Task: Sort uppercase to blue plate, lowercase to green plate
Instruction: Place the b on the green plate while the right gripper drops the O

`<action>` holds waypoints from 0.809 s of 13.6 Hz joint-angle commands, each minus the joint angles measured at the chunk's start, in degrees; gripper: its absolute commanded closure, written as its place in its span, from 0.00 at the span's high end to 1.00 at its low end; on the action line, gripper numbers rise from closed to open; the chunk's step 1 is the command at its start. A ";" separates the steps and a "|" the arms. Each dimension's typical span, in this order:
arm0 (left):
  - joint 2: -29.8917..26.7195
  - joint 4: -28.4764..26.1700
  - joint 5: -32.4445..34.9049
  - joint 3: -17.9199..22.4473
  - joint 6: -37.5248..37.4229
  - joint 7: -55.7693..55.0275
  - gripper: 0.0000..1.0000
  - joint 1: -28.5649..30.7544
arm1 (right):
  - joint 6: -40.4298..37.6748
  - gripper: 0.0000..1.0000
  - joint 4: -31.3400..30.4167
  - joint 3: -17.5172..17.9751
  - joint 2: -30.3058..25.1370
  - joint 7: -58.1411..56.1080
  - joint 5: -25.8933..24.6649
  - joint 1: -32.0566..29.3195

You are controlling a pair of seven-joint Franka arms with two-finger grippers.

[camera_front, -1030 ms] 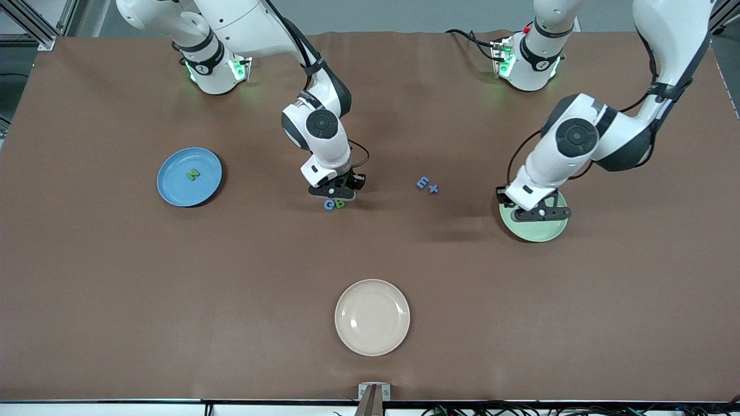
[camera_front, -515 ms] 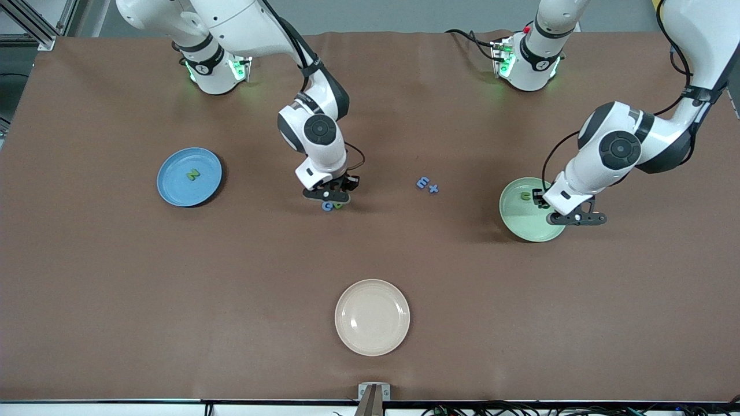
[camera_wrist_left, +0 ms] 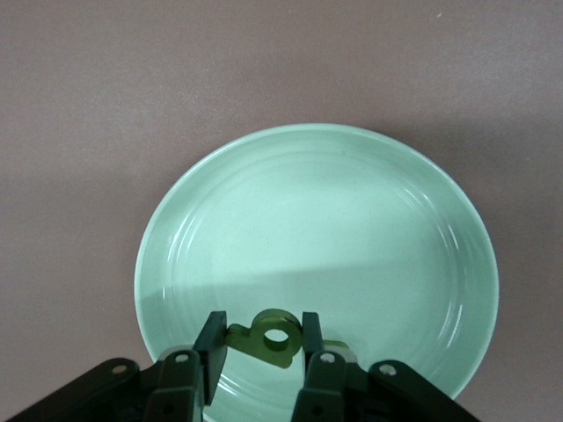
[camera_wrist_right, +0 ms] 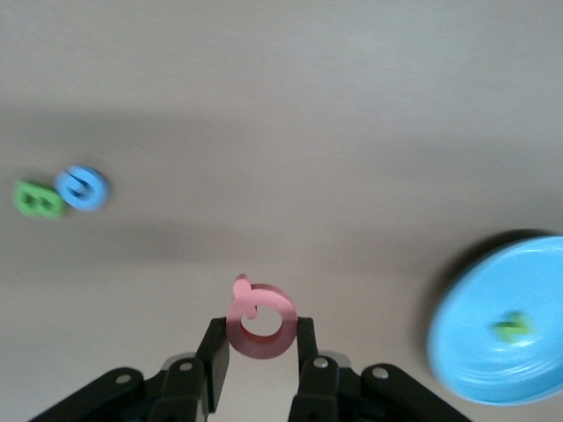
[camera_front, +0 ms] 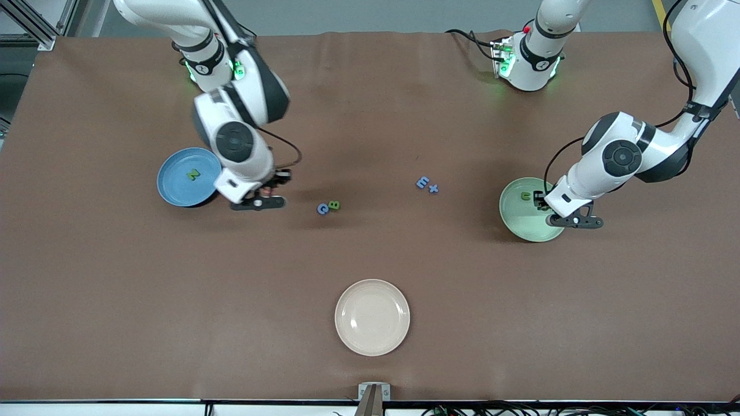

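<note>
The robot's right gripper needs to release the pink-red Q on the blue plate (camera_front: 208, 167) (camera_wrist_right: 462, 344) next to the green N, toward the middle of the table.
My right gripper (camera_front: 263, 195) is shut on the pink-red Q (camera_wrist_right: 258, 321), up over the table beside the blue plate (camera_front: 173, 188), which holds the green N (camera_front: 192, 174). The plate (camera_wrist_right: 475, 352) and N (camera_wrist_right: 510, 327) also show in the right wrist view. The blue G (camera_front: 323, 208) and green B (camera_front: 334, 204) lie together mid-table. The blue m (camera_front: 422, 183) and blue t (camera_front: 433, 188) lie side by side. My left gripper (camera_front: 546, 203) is shut on the green b (camera_wrist_left: 268, 334), low over the green plate (camera_front: 520, 225), where the green u (camera_front: 525, 196) lies.
A cream plate (camera_front: 372, 316) sits near the table's front edge, nearer the front camera than all the letters. Both robot bases stand along the table's back edge. Bare brown table lies between the plates.
My right gripper has lifted the pink-red Q from beside the G and B and carried it toward the blue plate. My left gripper shifted toward the left arm's end of the green plate.
</note>
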 commanded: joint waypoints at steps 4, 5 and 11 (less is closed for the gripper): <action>0.64 -0.76 2.40 0.17 0.82 -0.62 0.32 0.51 | 0.70 0.00 -18.90 1.19 -14.59 -16.03 -3.75 -13.88; 0.64 -0.84 2.40 0.17 0.82 -0.62 0.35 0.51 | 0.78 0.00 -20.74 1.19 -14.51 -17.78 -4.10 -15.73; 2.47 -1.99 6.17 1.49 1.08 -0.88 0.35 0.42 | 2.63 0.23 -22.87 1.19 -9.50 -25.36 -4.10 -25.32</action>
